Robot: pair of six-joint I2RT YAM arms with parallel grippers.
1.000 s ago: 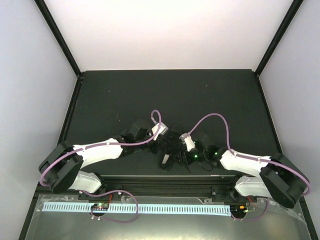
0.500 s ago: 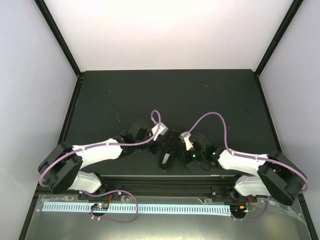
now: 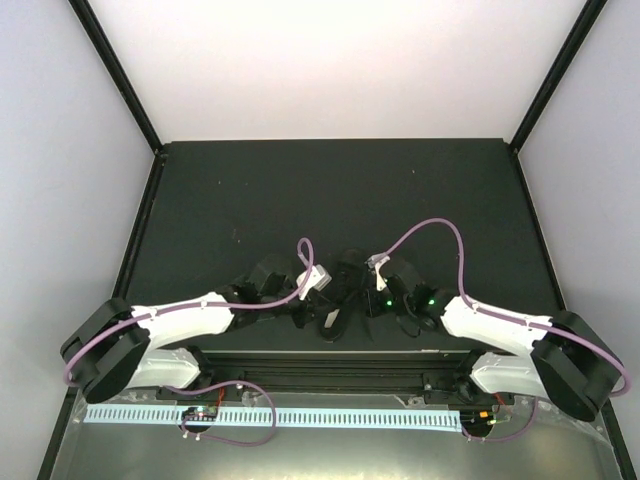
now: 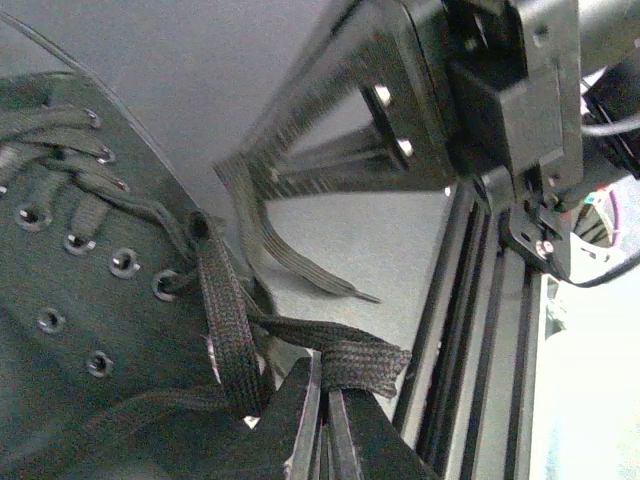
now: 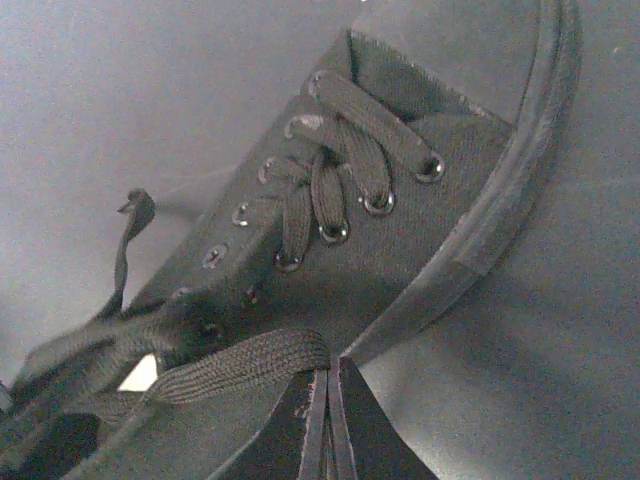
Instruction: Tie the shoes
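A folded piece of lace is pinched in my left gripper away from the shoe, so next I open that gripper and take the lace loop [image 4: 222, 285] beside the shoe's top eyelet.
The small black lace-up shoe [image 3: 345, 290] lies near the table's front edge between my two grippers. In the left wrist view its eyelet side [image 4: 60, 300] fills the left. My left gripper [image 4: 325, 385] is shut on a flat black lace [image 4: 350, 355] that runs back to the top eyelets. In the right wrist view the shoe [image 5: 400, 250] points its toe up and to the right. There my right gripper [image 5: 330, 375] is shut on another stretch of lace [image 5: 240, 362]. From above, the left gripper [image 3: 312, 298] and right gripper [image 3: 372, 298] sit close on either side of the shoe.
A black metal rail [image 3: 330, 360] runs along the near edge, just in front of the shoe, and shows as the dark rail [image 4: 470, 330] in the left wrist view. Purple cables [image 3: 420, 235] arch over both wrists. Pale walls enclose the black mat [image 3: 330, 190].
My right gripper has shut on a lace and shifted slightly away from the bases. The left arm has drawn back to the left, its gripper still shut on its lace.
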